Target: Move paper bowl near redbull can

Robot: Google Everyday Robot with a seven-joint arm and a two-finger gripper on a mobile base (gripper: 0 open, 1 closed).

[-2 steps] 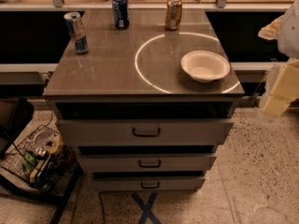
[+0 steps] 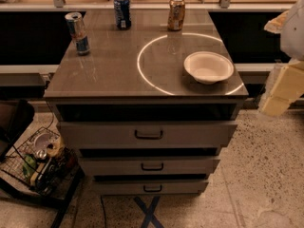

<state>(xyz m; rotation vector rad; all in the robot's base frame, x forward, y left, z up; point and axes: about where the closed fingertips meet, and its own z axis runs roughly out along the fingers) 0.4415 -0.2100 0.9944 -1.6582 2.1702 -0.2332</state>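
Observation:
Next, my gripper will go to the paper bowl's near rim [image 2: 226, 76], on the side away from the redbull can, and close there.
The white paper bowl [image 2: 208, 67] sits upright on the right side of the grey cabinet top [image 2: 109, 75], partly inside a bright ring of light. The slim silver-and-blue redbull can [image 2: 78, 33] stands at the far left of the top, well apart from the bowl. My gripper [image 2: 279, 91] shows as pale cream blocks at the right edge of the view. It is off the cabinet's right side, higher than the top and to the right of the bowl, touching nothing.
A wider dark blue can [image 2: 122, 12] and a gold can [image 2: 176, 13] stand at the back of the top. Three drawers [image 2: 148, 134] are below. A wire basket of clutter [image 2: 40, 158] sits on the floor at left. A dark counter runs behind.

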